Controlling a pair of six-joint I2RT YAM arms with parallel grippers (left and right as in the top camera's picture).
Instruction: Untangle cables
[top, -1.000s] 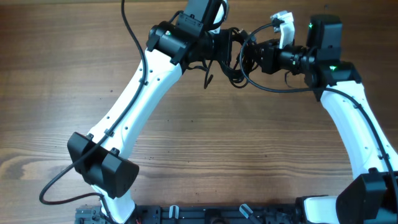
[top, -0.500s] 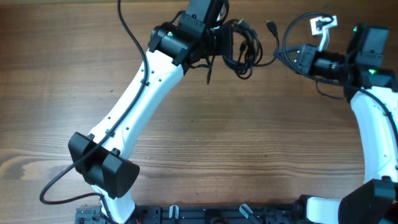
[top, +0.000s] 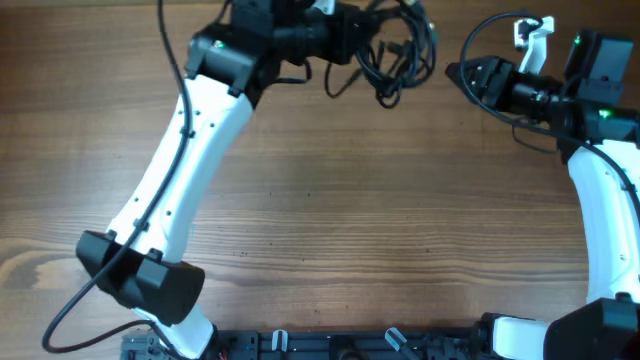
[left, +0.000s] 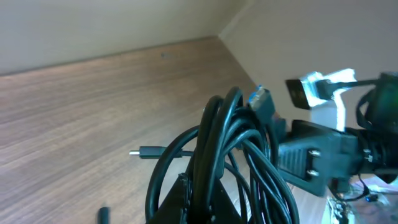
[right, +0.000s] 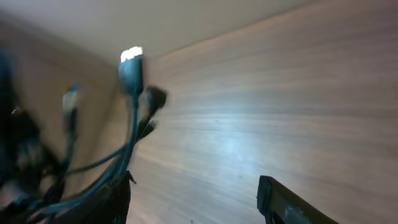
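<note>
The cables lie outside the open fingers of my right gripper, so it should move in toward my left gripper and close on the looped parts of the cables (top: 425, 58).
The cables (top: 396, 52) are a tangled bunch of thin black cords with loose plug ends, hanging in the air above the far part of the table. My left gripper (top: 350, 42) is shut on the bunch from its left side. In the left wrist view the cables (left: 230, 149) rise in loops out of the left gripper (left: 205, 196), whose fingers pinch several strands. My right gripper (top: 463, 72) is open, a short gap to the right of the bunch. In the right wrist view the right gripper (right: 196, 199) has only bare wood between its fingers, and blurred cables (right: 132, 118) run past its left finger.
A thick black arm cable (top: 172, 60) runs along the left arm. The right arm's own cable (top: 480, 30) loops above its wrist. The wooden table (top: 330, 200) stretches toward me from both grippers, and a rail with clips (top: 330, 345) lines the near edge.
My right gripper pulled away to the right from the bunch and opened, letting go of the strand it held. The left arm lifted the bunch almost straight up.
</note>
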